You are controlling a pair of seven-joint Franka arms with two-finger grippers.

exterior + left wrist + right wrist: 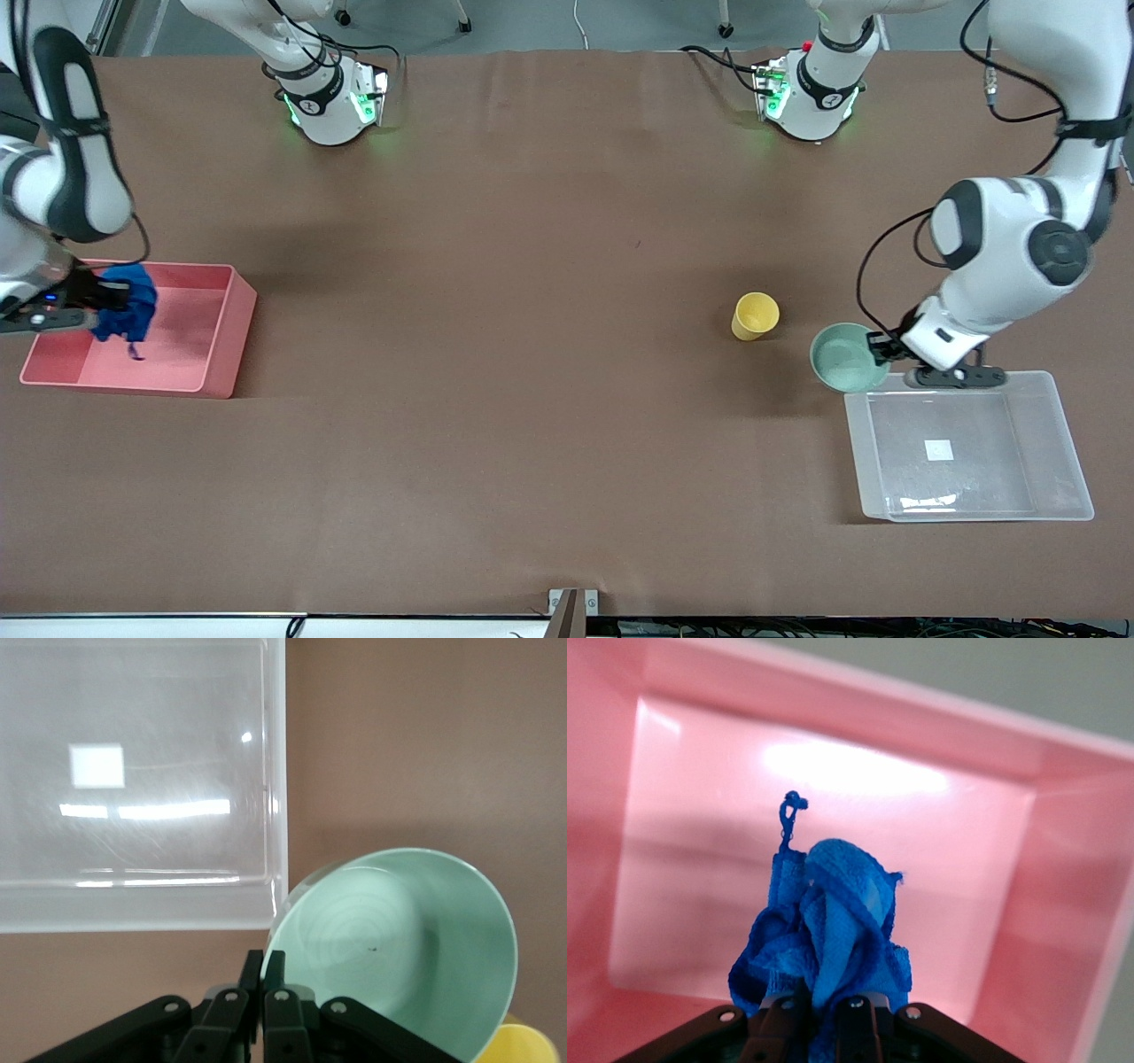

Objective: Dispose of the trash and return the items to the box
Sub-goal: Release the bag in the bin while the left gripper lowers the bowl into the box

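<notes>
My left gripper has the mint-green bowl. It will let go of it over the white label inside the clear box (923, 437) (125, 788).
My right gripper (106, 297) is shut on the blue cloth (128, 308) and holds it over the pink bin (221, 346); in the right wrist view the cloth (828, 921) hangs above the bin floor (700, 859), its strand dangling. My left gripper (881, 347) is shut on the rim of the mint-green bowl (846, 357), tilted, beside the clear box (1063, 461) at the corner farthest from the front camera. In the left wrist view the bowl (407, 948) sits in my left gripper (263, 967) next to the box (276, 815). The yellow cup (755, 316) stands on the table beside the bowl.
The clear box holds only its white label (939, 450). The pink bin lies at the right arm's end of the table. Brown table cloth (532, 399) spreads between the bins.
</notes>
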